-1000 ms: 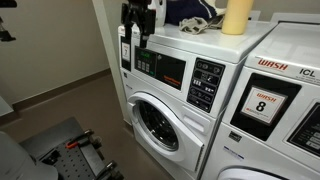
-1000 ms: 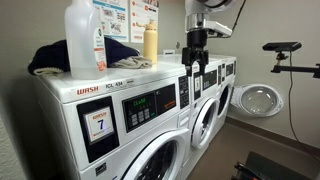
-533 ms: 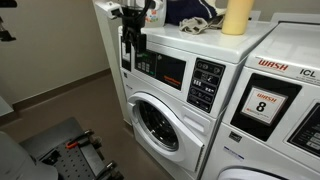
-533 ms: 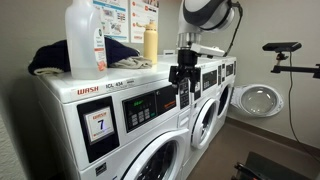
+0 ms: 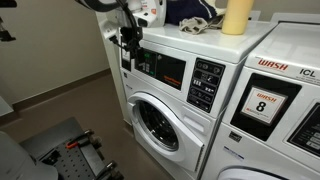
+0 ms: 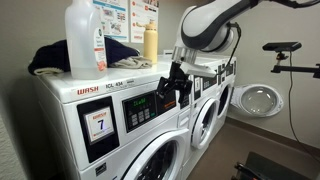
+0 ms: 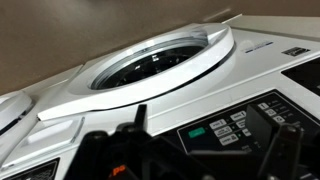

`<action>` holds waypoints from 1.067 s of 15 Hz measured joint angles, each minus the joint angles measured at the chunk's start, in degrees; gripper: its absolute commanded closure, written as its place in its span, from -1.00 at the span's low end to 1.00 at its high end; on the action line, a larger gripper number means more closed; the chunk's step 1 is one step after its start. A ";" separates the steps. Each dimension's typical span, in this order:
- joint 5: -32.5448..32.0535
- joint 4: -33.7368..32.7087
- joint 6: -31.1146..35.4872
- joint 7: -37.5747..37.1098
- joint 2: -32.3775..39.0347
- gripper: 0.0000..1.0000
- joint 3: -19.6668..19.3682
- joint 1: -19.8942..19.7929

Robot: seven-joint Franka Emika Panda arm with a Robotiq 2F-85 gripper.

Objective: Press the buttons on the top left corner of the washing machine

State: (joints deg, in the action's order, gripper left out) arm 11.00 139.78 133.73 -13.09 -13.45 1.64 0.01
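The empty fingers of my gripper should close next in front of the narrow upright dark panel's lower end (image 5: pixel 126 64), at the corner of the washing machine.
The washing machine (image 5: pixel 160 125) is white, with a round glass door, a dark control strip and a black keypad (image 5: pixel 207 82). The buttons (image 5: pixel 124 62) sit at the left end of the control strip, beside a narrow upright dark panel at its top left corner. My gripper (image 5: pixel 127 42) hangs just in front of that panel and covers its upper part. I cannot tell whether it touches. In an exterior view the gripper (image 6: pixel 170 88) is level with the control strip. In the wrist view the door (image 7: pixel 160 60) and keypad (image 7: pixel 235 125) show between the blurred, spread fingers (image 7: pixel 195 165), which hold nothing.
A second washer marked 8 (image 5: pixel 265 105) stands beside it. A yellow bottle (image 5: pixel 237 15) and a dark cloth (image 5: pixel 195 20) lie on top, with a white bottle (image 6: pixel 85 40). An open round door (image 6: pixel 258 98) juts out further along. A wall stands close by (image 5: pixel 60 40).
The gripper has come down from the washer's top edge to the front of its top left corner, and the arm has bent over above it.
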 measured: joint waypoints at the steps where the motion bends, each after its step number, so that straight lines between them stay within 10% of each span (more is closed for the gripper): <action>1: 0.76 1.15 3.07 -0.53 0.32 -1.00 0.49 0.45; 13: 7.79 8.71 24.99 -3.04 7.04 0.94 4.85 6.86; 16: 6.97 8.80 27.72 -3.51 8.31 1.00 5.61 7.19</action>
State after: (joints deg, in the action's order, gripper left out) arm 17.97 148.58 161.45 -16.61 -5.13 7.25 7.20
